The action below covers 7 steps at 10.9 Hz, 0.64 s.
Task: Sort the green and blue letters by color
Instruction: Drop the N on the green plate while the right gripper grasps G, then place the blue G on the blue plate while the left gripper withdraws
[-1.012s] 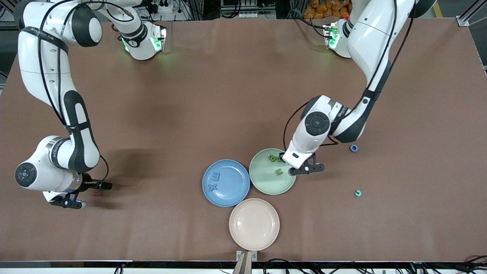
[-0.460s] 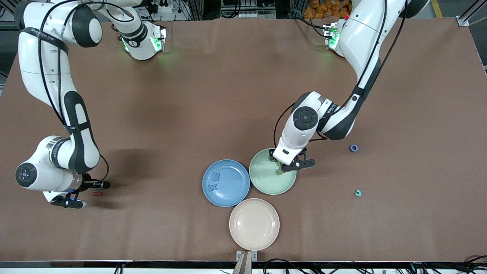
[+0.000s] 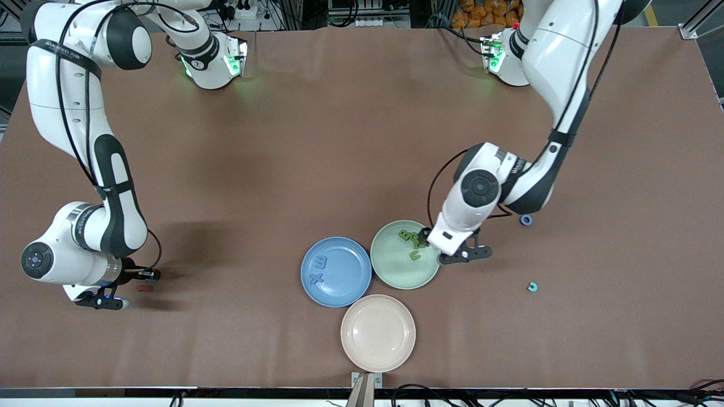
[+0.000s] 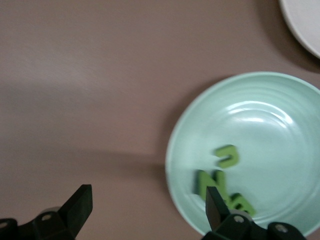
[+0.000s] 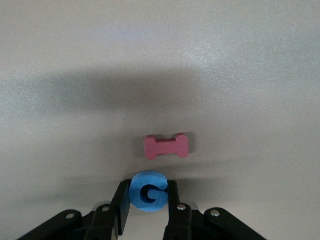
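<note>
The robot's right gripper will release the blue letter G, now low at the table's end, near the middle of the blue plate [image 3: 340, 278], next to the other blue letters.
My left gripper [image 3: 448, 247] hangs open over the green plate's [image 3: 390, 271] edge, nothing between its fingers [image 4: 80, 200]. Three green letters [image 3: 417, 243] lie together in that plate [image 4: 172, 145], seen in the left wrist view as green letters [image 4: 227, 155]. Two blue letters [image 3: 320, 263] lie in the blue plate [image 3: 345, 288]. My right gripper [image 3: 125, 288] is low at the right arm's end of the table, shut on a blue letter G [image 5: 148, 191]. A blue ring letter [image 3: 526, 220] and a teal letter [image 3: 532, 287] lie on the table toward the left arm's end.
A dark red letter [image 3: 144, 288] lies on the table right beside the right gripper, shown pink [image 5: 166, 146] just ahead of the G. A beige plate [image 3: 378, 332] stands nearer the front camera than the blue and green plates, touching only the blue one.
The left gripper opened, left a third green letter in the green plate, and drew back toward the plate's edge. The right gripper shut on the blue G.
</note>
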Tool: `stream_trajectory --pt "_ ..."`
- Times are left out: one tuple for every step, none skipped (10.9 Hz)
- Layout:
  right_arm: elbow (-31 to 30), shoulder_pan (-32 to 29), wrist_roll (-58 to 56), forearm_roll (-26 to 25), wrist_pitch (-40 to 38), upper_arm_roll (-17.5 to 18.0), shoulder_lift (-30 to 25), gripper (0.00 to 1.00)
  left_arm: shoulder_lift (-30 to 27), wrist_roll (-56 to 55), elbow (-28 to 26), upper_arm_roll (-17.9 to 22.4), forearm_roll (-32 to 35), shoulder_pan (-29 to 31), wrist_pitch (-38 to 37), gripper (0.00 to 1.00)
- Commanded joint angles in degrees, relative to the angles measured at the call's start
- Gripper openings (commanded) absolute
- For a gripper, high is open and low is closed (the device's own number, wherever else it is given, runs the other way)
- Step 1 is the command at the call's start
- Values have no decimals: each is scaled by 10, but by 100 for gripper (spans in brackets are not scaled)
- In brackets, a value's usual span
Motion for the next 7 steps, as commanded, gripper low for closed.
stream_trajectory --pt "9 12 27 0 -14 14 -4 0 -34 89 -28 -43 9 99 -21 100" --pt "13 28 62 0 -28 15 -10 0 -32 110 -35 -46 9 125 -21 100" --pt "22 47 103 0 -44 16 -12 0 -28 126 -35 -44 11 138 -21 100" --pt "36 63 144 0 -58 18 -12 0 -26 143 -34 -40 25 148 -21 100" --pt "45 76 179 0 -61 25 -12 0 -28 161 -35 -39 31 169 -21 100" --pt "48 85 207 0 -61 35 -12 0 -35 189 -37 -39 32 189 -21 100" --pt "48 87 240 0 -61 54 -12 0 -56 229 -58 -39 32 206 -21 100"
